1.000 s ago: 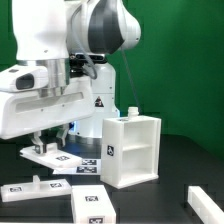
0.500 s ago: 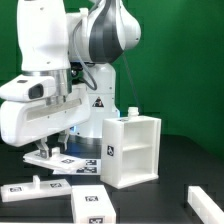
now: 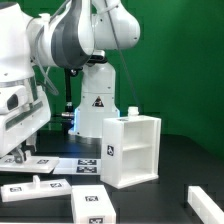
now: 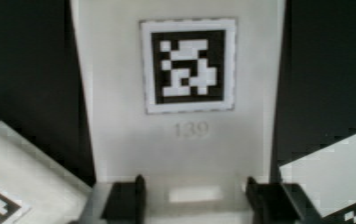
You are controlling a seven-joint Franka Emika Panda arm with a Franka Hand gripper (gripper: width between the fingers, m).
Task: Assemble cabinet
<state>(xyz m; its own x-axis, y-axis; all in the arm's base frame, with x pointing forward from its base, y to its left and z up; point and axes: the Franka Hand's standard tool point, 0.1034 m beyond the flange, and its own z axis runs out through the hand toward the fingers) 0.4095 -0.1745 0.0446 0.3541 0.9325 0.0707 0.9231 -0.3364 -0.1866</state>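
The robot's gripper needs to let go of the long white panel on the black table (image 3: 26, 174) just behind the flat tagged panel.
The cabinet (image 3: 131, 150) is a white open-fronted box with a tag on its side, standing upright on the black table right of centre in the exterior view. My gripper (image 3: 17, 156) hangs low at that view's far left edge. In the wrist view the gripper (image 4: 196, 198) is shut on the near end of a long white panel (image 4: 178, 140) with a black-and-white tag on its face. A dark fingertip (image 4: 130, 196) sits on each side of that end. In the exterior view this panel shows under the gripper.
The marker board (image 3: 72, 160) lies flat to the right of the gripper. A flat tagged panel (image 3: 28, 188) and a white tagged block (image 3: 96, 206) lie along the front. Another white piece (image 3: 205, 196) lies at front right. A small white part (image 3: 132, 112) shows behind the cabinet.
The arm has swung toward the exterior view's left, taking the gripper from over the marker board to the left edge. The cabinet and loose panels have stayed put.
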